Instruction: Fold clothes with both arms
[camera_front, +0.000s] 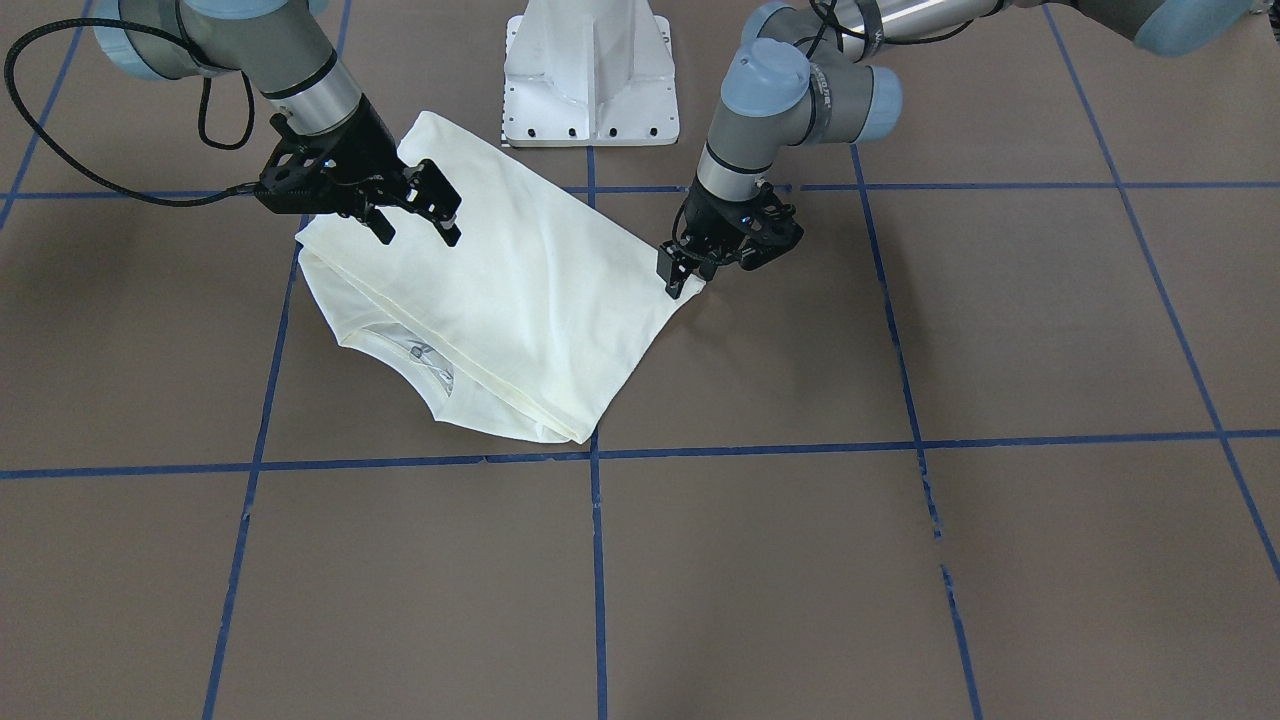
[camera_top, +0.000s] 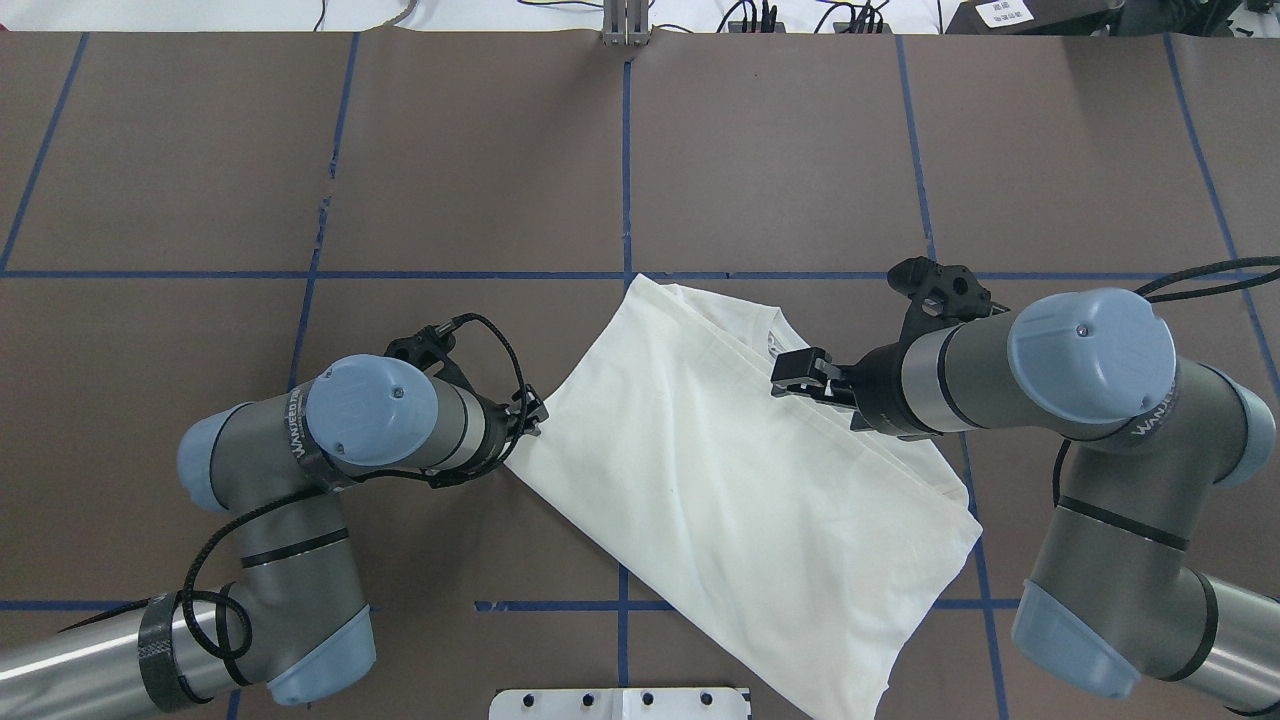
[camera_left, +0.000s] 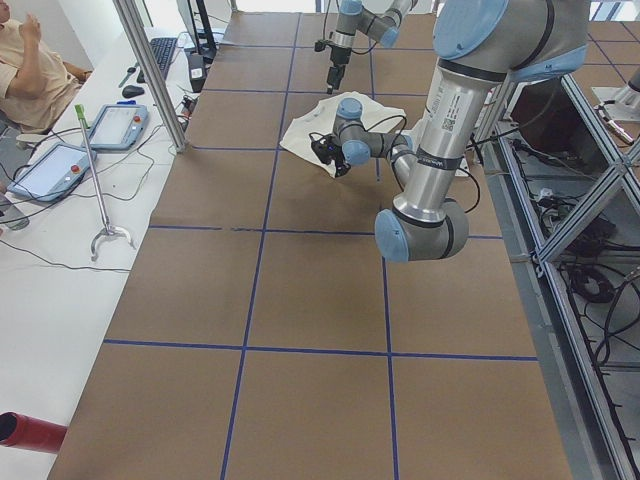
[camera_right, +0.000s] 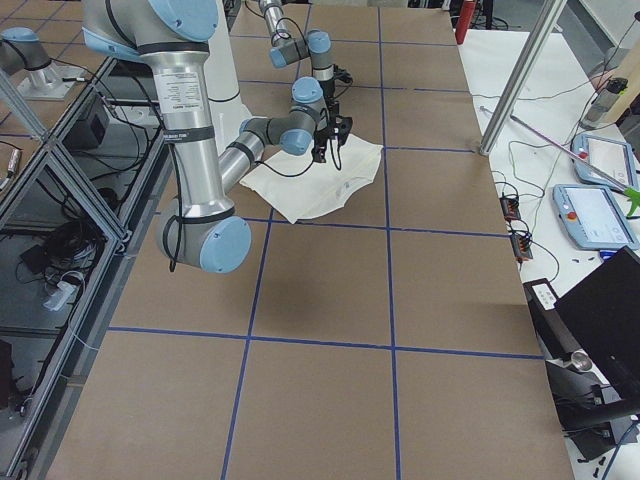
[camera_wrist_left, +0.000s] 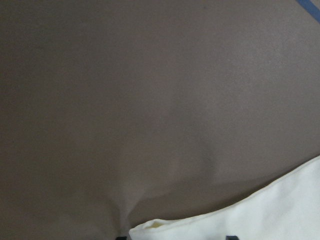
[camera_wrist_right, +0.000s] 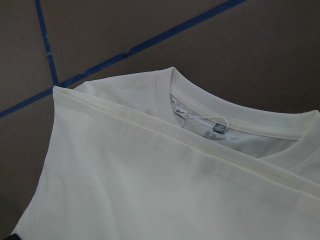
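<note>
My left gripper is still open around the shirt's corner. It will close on it, then let it go on the bare brown square (camera_front: 759, 572) beyond the crosswise blue tape line.
The cream-white shirt (camera_front: 540, 300) lies folded and plain side up on the brown table, its collar and neck label (camera_wrist_right: 219, 129) showing at one edge. My right gripper (camera_front: 418, 228) hovers open just above the shirt (camera_top: 720, 480) near the collar side, with nothing between its fingers. Down at the opposite corner sits my left gripper (camera_front: 683, 272), low on the table. In the left wrist view its fingertips stand apart, astride the shirt's corner (camera_wrist_left: 280, 210), so it looks open. The cat graphic is hidden.
The white pedestal base (camera_front: 590, 80) stands just behind the shirt. Blue tape lines (camera_front: 596, 560) grid the brown table. In the left side view a seated person (camera_left: 30, 70) and teach pendants (camera_left: 115, 125) are at a side bench past a metal post (camera_left: 150, 70).
</note>
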